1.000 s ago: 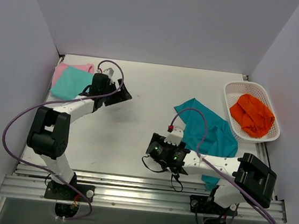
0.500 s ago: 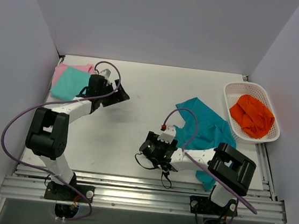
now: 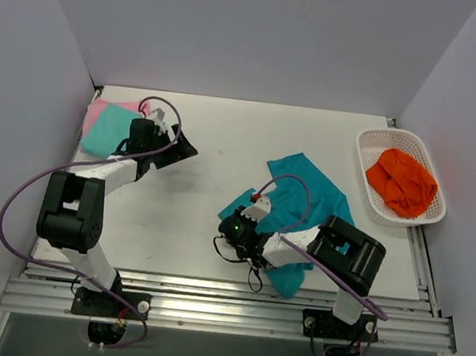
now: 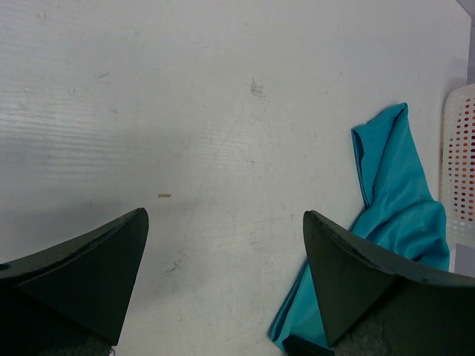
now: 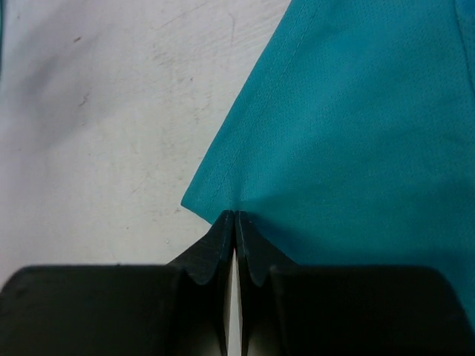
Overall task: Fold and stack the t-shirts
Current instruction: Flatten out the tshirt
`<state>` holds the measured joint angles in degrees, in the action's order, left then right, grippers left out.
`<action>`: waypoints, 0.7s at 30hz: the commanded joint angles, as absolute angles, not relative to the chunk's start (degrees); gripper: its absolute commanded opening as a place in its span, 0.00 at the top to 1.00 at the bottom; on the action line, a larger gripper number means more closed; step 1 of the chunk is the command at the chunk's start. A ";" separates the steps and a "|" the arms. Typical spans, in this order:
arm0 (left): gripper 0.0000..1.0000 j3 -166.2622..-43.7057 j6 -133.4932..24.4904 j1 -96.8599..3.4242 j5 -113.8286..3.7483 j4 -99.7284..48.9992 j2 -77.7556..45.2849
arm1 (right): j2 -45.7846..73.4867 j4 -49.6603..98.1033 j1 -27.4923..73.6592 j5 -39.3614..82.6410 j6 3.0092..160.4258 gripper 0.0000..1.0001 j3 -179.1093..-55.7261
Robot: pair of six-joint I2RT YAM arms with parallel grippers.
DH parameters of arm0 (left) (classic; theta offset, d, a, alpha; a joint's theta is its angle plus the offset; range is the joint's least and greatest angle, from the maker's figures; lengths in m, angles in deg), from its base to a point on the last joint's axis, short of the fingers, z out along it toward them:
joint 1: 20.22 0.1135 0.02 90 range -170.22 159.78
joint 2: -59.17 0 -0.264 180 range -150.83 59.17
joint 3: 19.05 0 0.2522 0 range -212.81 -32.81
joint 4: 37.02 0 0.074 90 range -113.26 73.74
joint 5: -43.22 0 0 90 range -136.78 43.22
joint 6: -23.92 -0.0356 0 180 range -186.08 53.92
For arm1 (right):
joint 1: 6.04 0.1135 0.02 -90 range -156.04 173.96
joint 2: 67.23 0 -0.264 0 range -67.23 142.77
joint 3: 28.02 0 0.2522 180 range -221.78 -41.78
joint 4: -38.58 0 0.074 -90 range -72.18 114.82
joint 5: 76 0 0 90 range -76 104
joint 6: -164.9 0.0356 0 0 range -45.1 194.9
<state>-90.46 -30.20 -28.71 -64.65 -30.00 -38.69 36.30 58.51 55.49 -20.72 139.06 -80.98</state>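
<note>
The robot's right gripper pinches the rumpled teal t-shirt only at its corner, so it should open, grip the cloth farther in and pull [image 5: 278,137] it toward the stack.
The deep teal t-shirt [image 3: 310,190] [image 5: 356,111] lies rumpled right of the table's middle. My right gripper [image 3: 228,219] [image 5: 235,215] is shut on its hemmed left corner, and the cloth puckers at the tips. A paler aqua-mint t-shirt [image 3: 105,135] lies folded on a pink t-shirt [image 3: 98,110] at the back left corner. Just right of that stack, my left gripper [image 3: 181,147] [image 4: 223,219] hovers open over bare table with nothing between its fingers. The left wrist view shows the teal t-shirt [image 4: 397,200] far to the right.
A white lattice basket [image 3: 368,150] at the right edge holds crumpled orange cloth [image 3: 401,181]; its rim [image 4: 460,163] also shows in the left wrist view. Grey walls close in the left, back and right. The right arm's purple cable arcs over the teal shirt.
My right gripper swung left and closed on the teal shirt's corner, and the shirt's near side now stretches further left. The left gripper drifted slightly left, still open.
</note>
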 commanded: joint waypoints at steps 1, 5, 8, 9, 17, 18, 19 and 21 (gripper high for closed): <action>0.05 -90.73 -29.70 -28.22 -66.38 -33.81 -37.15 | 43.51 44.33 56.09 -6.66 137.75 1.00 -77.46; 0.06 -91.44 -29.52 -28.13 -67.08 -34.16 -38.21 | 42.99 43.01 56.10 -7.09 136.69 1.00 -78.87; 0.06 -91.61 -29.43 -28.04 -67.34 -34.07 -37.95 | 40.97 37.76 56.79 -9.89 136.07 1.00 -81.58; 0.06 -91.70 -29.34 -28.04 -67.35 -34.07 -37.86 | 40.44 31.82 57.41 -11.47 135.99 0.66 -82.90; 0.06 -91.35 -27.85 -27.60 -69.19 -36.62 -38.39 | 40.16 19.63 58.65 -18.44 131.77 0.03 -93.55; 0.06 -91.18 -28.02 -27.51 -69.54 -36.71 -38.47 | 41.04 20.41 58.30 -17.21 131.33 0.03 -93.46; 0.06 -91.17 -28.02 -27.25 -69.63 -36.71 -38.74 | 42.62 21.38 57.51 -16.42 130.98 0.03 -92.94; 0.06 -90.91 -27.85 -26.72 -70.07 -37.14 -38.74 | 44.03 24.46 56.45 -13.18 130.71 0.02 -91.36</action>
